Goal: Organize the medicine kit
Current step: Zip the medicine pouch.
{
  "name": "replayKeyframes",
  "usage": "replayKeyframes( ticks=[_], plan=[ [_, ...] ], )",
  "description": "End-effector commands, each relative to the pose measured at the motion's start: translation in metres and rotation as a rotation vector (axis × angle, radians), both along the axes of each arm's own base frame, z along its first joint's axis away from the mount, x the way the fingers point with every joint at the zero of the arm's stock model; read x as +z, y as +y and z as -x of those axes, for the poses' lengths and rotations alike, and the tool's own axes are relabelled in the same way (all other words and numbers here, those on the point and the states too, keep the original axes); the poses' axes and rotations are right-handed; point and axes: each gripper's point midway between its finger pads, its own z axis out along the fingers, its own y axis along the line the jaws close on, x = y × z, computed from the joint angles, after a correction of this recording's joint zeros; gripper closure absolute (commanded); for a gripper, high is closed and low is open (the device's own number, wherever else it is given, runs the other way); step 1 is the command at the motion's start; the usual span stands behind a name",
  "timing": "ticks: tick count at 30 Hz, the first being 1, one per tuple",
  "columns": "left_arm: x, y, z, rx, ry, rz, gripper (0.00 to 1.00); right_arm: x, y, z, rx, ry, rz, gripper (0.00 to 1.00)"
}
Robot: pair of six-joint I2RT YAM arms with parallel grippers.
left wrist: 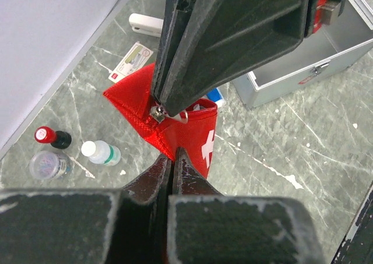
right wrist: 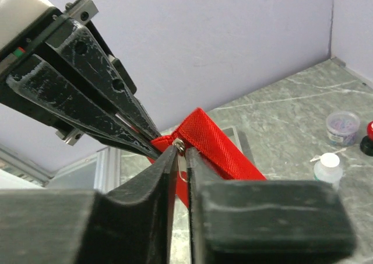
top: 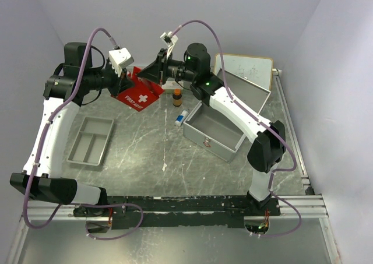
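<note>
The zipper pull's loose end sticks out beside my right gripper's fingers, so that gripper should open and pinch the zipper pull flat [left wrist: 173,118] before it slides it along the pouch.
The medicine kit [top: 214,131] is a silver case lying open at the right, its lid [top: 245,89] tipped back; it also shows in the left wrist view [left wrist: 303,71]. A red pouch [top: 140,96] with a white cross is held up off the table at the back. My left gripper [left wrist: 172,154] is shut on the pouch's fabric edge [left wrist: 186,133]. My right gripper [right wrist: 182,152] has its fingers closed narrowly round the pouch's metal zipper pull [right wrist: 185,162]. In the top view the left gripper [top: 129,80] and right gripper [top: 144,76] meet at the pouch's top.
A grey divided tray [top: 90,140] lies at the left. A brown bottle [top: 177,97] and a white tube [top: 181,118] are beside the case. A red-capped bottle [left wrist: 49,137], a white bottle [left wrist: 100,152], a clear jar [left wrist: 49,165] and a card [left wrist: 131,60] sit near the back wall.
</note>
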Motion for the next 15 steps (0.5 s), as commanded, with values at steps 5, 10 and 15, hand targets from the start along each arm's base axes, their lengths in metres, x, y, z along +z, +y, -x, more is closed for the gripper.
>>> replayKeyframes(
  ticks=[5, 10, 15],
  plan=[
    [0.004, -0.004, 0.007, -0.042, -0.011, 0.007, 0.93, 0.007, 0.001, 0.003, 0.044, -0.013, -0.013, 1.00],
    [0.004, -0.004, 0.008, -0.046, -0.009, 0.008, 0.93, -0.003, 0.000, 0.004, 0.043, 0.008, 0.020, 0.84],
    [0.006, -0.004, 0.009, -0.048, -0.012, 0.008, 0.93, -0.009, -0.002, 0.006, 0.040, 0.015, 0.033, 0.68]
  ],
)
